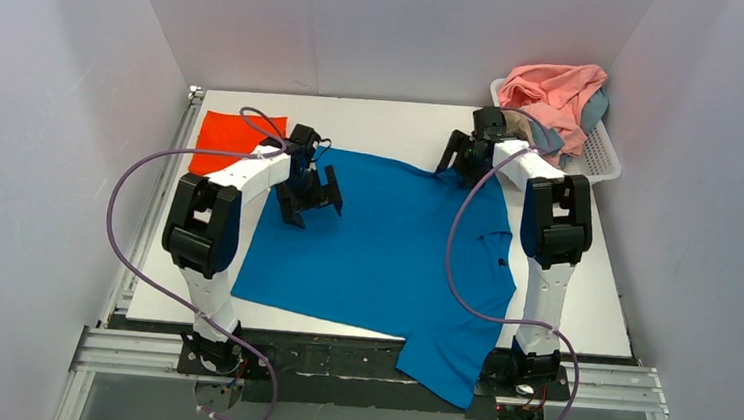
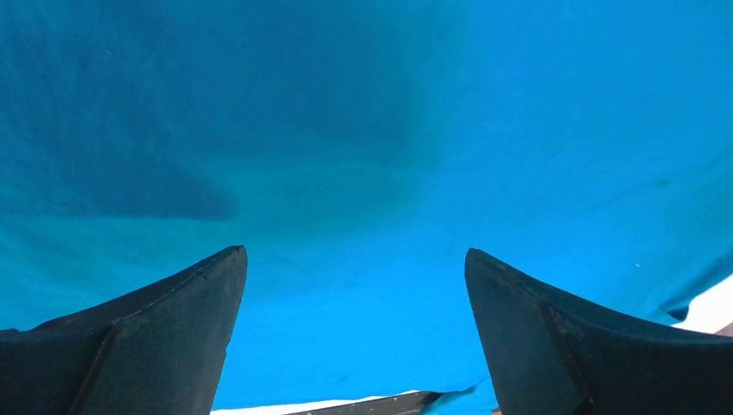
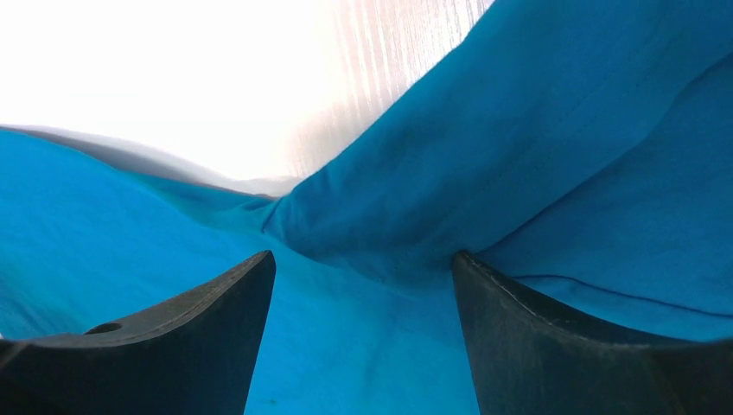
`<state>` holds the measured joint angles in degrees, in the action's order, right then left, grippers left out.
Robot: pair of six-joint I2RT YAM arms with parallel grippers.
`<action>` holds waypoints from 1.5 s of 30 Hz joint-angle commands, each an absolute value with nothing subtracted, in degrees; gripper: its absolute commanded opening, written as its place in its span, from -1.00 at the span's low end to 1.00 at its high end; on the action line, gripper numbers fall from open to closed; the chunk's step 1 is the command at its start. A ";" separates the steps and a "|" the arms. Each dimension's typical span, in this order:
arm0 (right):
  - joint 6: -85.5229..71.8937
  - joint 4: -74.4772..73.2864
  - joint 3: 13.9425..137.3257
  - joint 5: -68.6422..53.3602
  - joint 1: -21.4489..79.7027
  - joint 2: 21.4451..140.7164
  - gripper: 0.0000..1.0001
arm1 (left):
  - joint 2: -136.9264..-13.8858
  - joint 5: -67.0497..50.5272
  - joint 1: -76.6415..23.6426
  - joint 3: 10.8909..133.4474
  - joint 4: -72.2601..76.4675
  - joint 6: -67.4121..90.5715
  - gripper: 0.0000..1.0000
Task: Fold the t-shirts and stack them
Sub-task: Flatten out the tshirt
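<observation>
The near sleeve of the blue t-shirt hangs over the near edge of the table, so the robot's right gripper needs to lift, press down on the t-shirt's far shoulder [image 1: 462, 189] with open fingers and push the t-shirt farther in.
A bright blue t-shirt [image 1: 385, 246] lies spread flat over the middle of the table, with one part hanging over the near edge. An orange-red t-shirt [image 1: 236, 139] lies folded at the far left. My left gripper [image 1: 310, 202] is open just above the blue shirt's left part; its wrist view shows only flat blue cloth [image 2: 363, 173] between the wide-apart fingers. My right gripper [image 1: 459, 157] is open at the shirt's far right corner, where a raised fold of blue cloth [image 3: 484, 173] lies ahead of the fingers.
A white lattice basket [image 1: 603, 153] at the far right holds a heap of pink [image 1: 558, 94] and dusty blue shirts. White walls enclose the table on three sides. A metal rail [image 1: 356, 364] runs along the near edge.
</observation>
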<state>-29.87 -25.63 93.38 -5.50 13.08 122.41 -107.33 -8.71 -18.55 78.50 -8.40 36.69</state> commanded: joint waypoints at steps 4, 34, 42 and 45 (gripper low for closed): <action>-36.35 -20.94 97.04 -5.68 12.57 125.32 0.67 | -106.35 -11.11 -17.86 71.80 -12.50 37.77 0.96; -22.15 -19.69 108.43 -5.03 13.77 120.69 0.68 | -100.61 -6.28 -17.93 71.99 -17.91 34.42 0.97; -26.49 -22.38 76.86 -5.71 15.63 102.56 0.68 | -95.63 -1.54 -17.35 69.49 -18.08 33.30 0.96; -27.78 -24.01 70.37 -5.66 15.60 99.76 0.68 | -97.20 -3.46 -15.28 70.06 -17.83 31.48 0.96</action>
